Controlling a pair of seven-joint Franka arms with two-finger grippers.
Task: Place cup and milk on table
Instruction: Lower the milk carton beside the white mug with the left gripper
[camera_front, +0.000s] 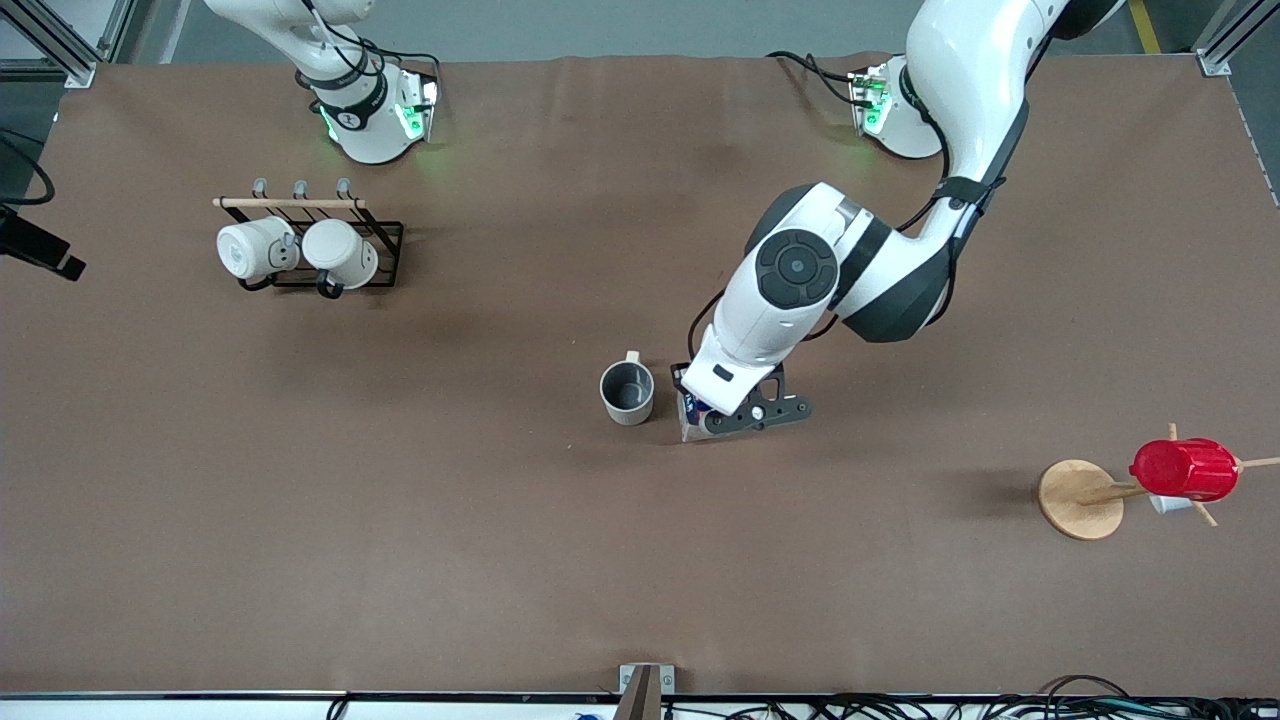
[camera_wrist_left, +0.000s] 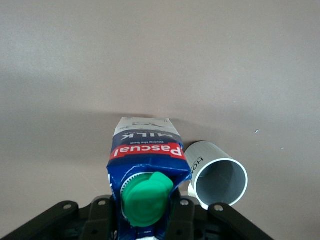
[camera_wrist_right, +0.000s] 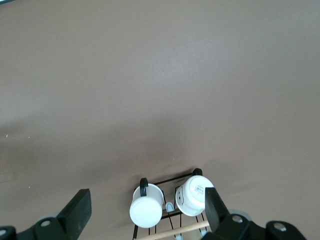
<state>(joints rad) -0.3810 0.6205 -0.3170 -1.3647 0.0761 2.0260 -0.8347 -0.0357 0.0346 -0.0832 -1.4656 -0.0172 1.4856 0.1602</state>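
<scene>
The milk will go on the brown table snug (camera_front: 679, 420) (camera_wrist_left: 151, 141) beside the upright cup. My left gripper needs to put it down there.
The milk (camera_wrist_left: 145, 150) is a blue carton with a red label and a green cap. My left gripper (camera_front: 705, 402) is shut on its top near the middle of the brown table (camera_front: 400, 520). In the front view only an edge of the milk (camera_front: 690, 424) shows under the gripper, and I cannot tell whether its base touches the table. The cup (camera_front: 627, 392) stands upright on the table right beside the milk, toward the right arm's end; it also shows in the left wrist view (camera_wrist_left: 217, 177). My right gripper (camera_wrist_right: 145, 215) is open and empty, high over the mug rack.
A black wire rack with two white mugs (camera_front: 300, 250) stands near the right arm's base. A wooden stand (camera_front: 1080, 498) with a red ribbed cup (camera_front: 1185, 468) on a peg is at the left arm's end, nearer the front camera.
</scene>
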